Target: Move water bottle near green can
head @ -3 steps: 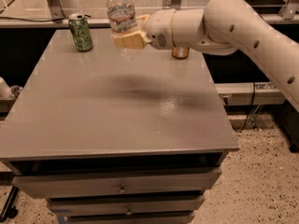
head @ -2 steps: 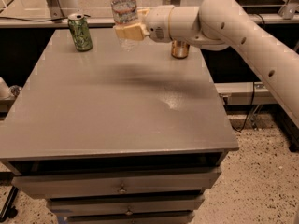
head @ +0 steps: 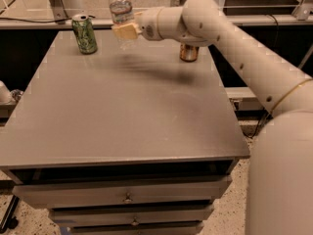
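Observation:
The gripper needs to release the water bottle close against the green can [head: 108, 55], on its side facing the gold-bronze can. The bottle is held above the table's back now.
The water bottle [head: 121, 10] is clear ribbed plastic with a white cap and a banded label. It is upright and held above the back of the table. My gripper [head: 125, 33] is shut on its lower half, with pale fingers [head: 123, 32] across it. The green can [head: 84, 34] stands upright at the table's back left, a short way left of the bottle. The bottle and the can are apart. My white arm reaches in from the right.
A gold-bronze can [head: 189, 52] stands at the back right, partly behind my arm. The grey table [head: 127, 121] has drawers along its front. A rail and metal posts run behind the table.
My gripper has carried the water bottle left and farther back, closer to the green can. The cans have not moved.

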`<state>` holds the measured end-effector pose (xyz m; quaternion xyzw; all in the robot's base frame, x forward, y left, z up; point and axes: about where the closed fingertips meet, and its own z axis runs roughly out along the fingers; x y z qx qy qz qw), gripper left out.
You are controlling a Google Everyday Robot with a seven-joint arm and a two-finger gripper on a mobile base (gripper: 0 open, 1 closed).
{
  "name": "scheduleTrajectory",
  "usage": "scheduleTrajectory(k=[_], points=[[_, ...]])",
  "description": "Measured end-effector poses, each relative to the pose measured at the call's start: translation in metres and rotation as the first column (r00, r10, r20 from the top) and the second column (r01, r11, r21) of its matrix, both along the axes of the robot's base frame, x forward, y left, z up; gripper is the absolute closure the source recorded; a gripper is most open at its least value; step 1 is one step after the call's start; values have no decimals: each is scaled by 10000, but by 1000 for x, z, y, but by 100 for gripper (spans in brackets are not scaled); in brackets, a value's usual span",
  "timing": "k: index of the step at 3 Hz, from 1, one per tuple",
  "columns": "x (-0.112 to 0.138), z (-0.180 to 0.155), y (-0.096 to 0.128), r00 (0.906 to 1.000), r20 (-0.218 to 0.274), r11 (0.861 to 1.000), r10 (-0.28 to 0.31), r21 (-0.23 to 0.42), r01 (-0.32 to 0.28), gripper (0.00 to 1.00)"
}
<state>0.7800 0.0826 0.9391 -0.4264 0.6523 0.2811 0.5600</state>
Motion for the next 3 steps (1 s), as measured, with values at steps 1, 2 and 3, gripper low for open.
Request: scheduleTrajectory(k=[1,2,3], points=[[20,-28,22,9977,-619,9996,-264,-47,262,100],[33,-41,51,9954,-924,9993,-262,243,286,100],[40,-50,70,9931,-1151,9988,-225,402,273,100]])
